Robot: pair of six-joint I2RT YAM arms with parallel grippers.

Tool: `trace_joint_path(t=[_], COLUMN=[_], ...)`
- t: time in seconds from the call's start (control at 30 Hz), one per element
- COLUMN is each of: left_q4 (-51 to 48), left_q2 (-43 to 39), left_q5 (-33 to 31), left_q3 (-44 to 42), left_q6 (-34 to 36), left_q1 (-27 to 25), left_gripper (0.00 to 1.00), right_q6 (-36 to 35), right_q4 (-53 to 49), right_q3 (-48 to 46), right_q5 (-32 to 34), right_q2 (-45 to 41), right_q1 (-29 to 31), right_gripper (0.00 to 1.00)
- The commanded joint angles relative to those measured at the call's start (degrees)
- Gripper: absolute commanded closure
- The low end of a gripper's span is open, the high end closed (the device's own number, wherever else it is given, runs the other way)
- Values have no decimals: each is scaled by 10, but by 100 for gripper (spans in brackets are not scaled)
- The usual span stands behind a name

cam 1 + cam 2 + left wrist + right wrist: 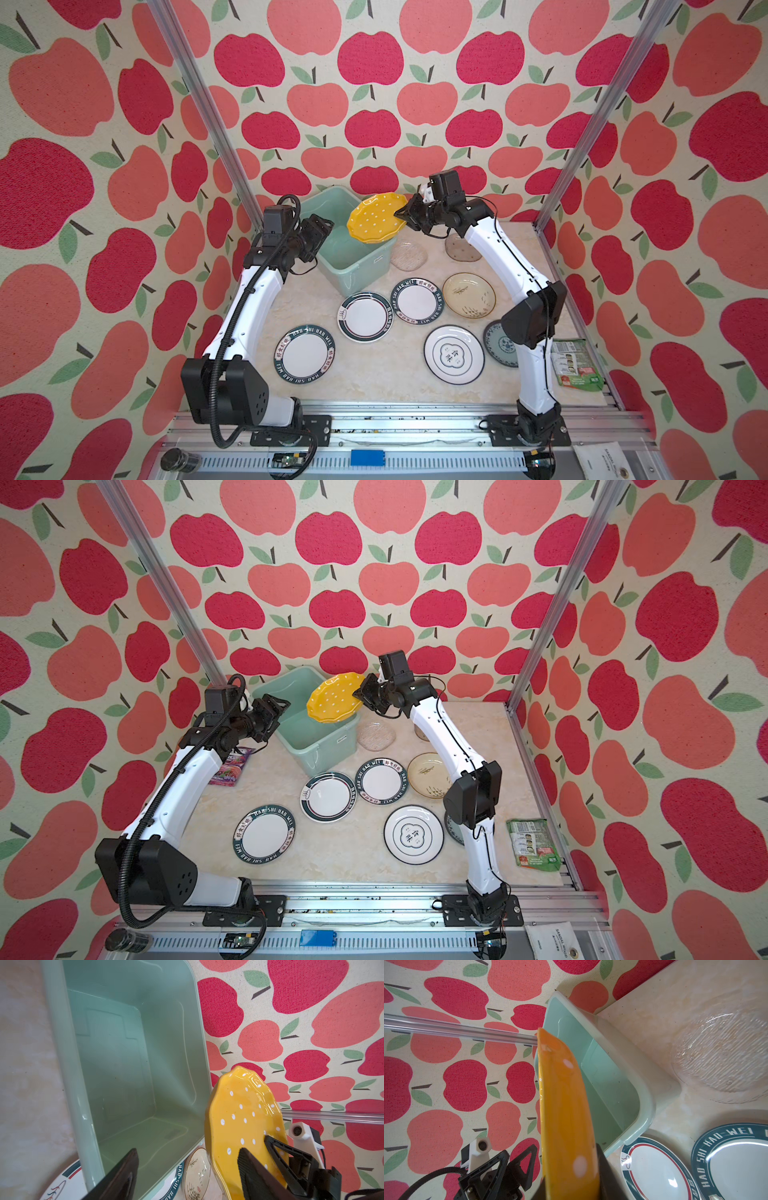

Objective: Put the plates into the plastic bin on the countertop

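Observation:
My right gripper should hand the plate over. So my left gripper should next grab the yellow plate's near-side rim (pixel 362 240) (pixel 214 1158) over the bin.
My right gripper (pixel 401 214) (pixel 571 1180) is shut on the rim of a yellow scalloped, white-dotted plate (pixel 376 218) (pixel 334 698) (pixel 564 1115). It holds the plate tilted above the right rim of the mint-green plastic bin (pixel 359 270) (pixel 116 1053). The bin's floor is bare. My left gripper (pixel 322 226) (pixel 187 1159) hangs open over the bin's left side, a little apart from the plate, holding nothing. Several more plates lie on the beige countertop (pixel 386 374), among them a white one with a lettered rim (pixel 304 353) and a cream one (pixel 468 295).
A glass plate and a brownish one lie right of the bin, under my right arm. A blue-patterned plate (pixel 498 343) is partly hidden by that arm. A green snack packet (pixel 575 365) lies at the right edge and a purple one (pixel 232 766) under my left arm.

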Motion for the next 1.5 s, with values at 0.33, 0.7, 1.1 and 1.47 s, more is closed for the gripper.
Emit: trace_joint_path(t=[0.33,0.7,1.1,1.47], left_q4=[102,173,273,319], left_q2=[-9,11,40,52], left_q5=[15,-56,-110,-136], left_q3=[-47,-79,-99,-108], left_q6=[-150,-243,-277,-293], left_q1=[-87,-138,-152,-156], left_gripper=[19,21,31,56], right_q6=[97,118,149,159], right_q4=[121,159,189,196], right_q3=[68,67,66,66], right_q5=[-11,-42,-77,-93], right_q2=[44,53,64,75], right_q1=[14,19,21,25], right_gripper=[100,100,100,100])
